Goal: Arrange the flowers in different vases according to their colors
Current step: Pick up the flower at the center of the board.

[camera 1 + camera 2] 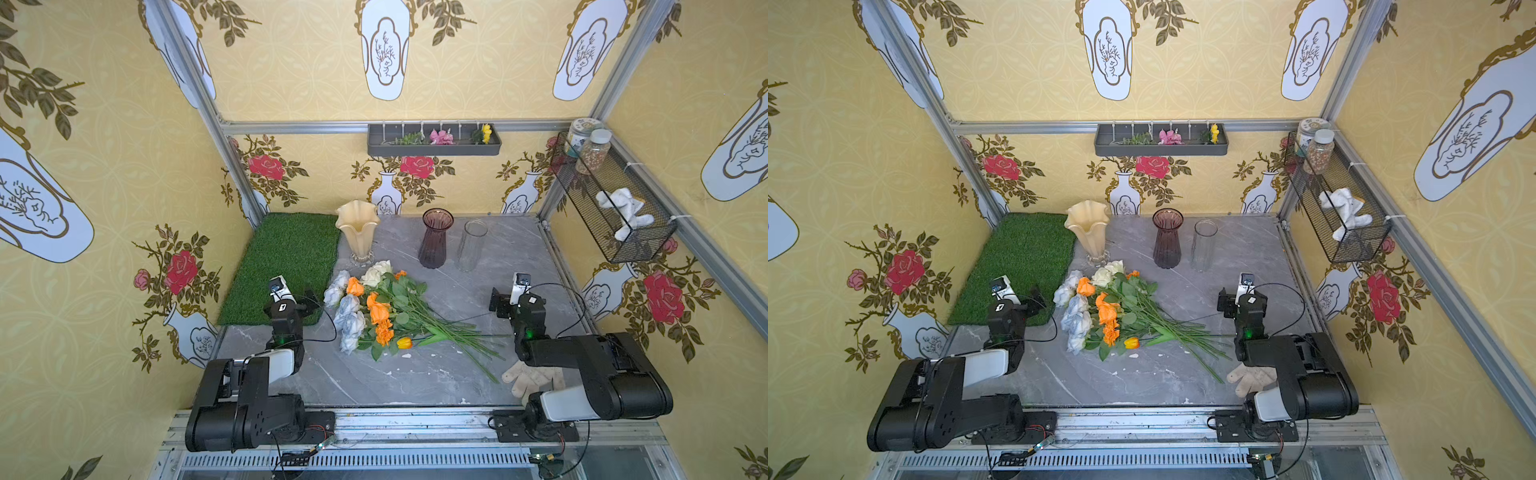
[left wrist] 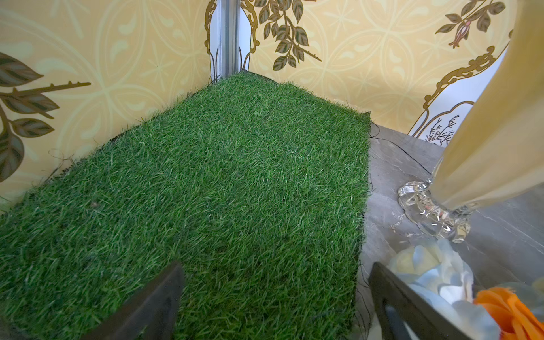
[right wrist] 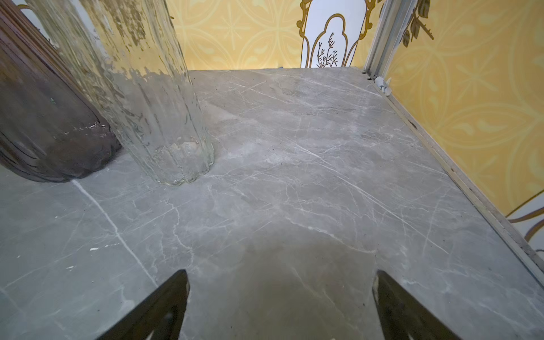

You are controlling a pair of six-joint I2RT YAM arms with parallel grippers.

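My right gripper will next go to the cream-white rose at the back of the bundle and close on the rose's stem (image 1: pixel 427 310) just below its leaves.
The flowers (image 1: pixel 376 311) (image 1: pixel 1104 311) lie in one bundle on the grey table: orange, cream-white and pale blue blooms and a small yellow tulip (image 1: pixel 404 342), stems pointing right. Behind them stand three empty vases: cream-amber (image 1: pixel 357 232) (image 2: pixel 500 141), dark purple (image 1: pixel 435 239) (image 3: pixel 38 117) and clear (image 1: pixel 471 245) (image 3: pixel 141 103). My left gripper (image 1: pixel 308 300) (image 2: pixel 275 265) hangs open over the grass mat, just left of the blooms; a pale blue rose (image 2: pixel 435 273) lies beside one finger. My right gripper (image 1: pixel 497 301) (image 3: pixel 282 272) is open over bare table, near the clear vase.
A green grass mat (image 1: pixel 286 262) covers the back left corner. A beige glove (image 1: pixel 528 378) lies near the right arm's base. A wire basket (image 1: pixel 615 216) hangs on the right wall and a grey tray (image 1: pixel 434 149) with small sprigs on the back wall.
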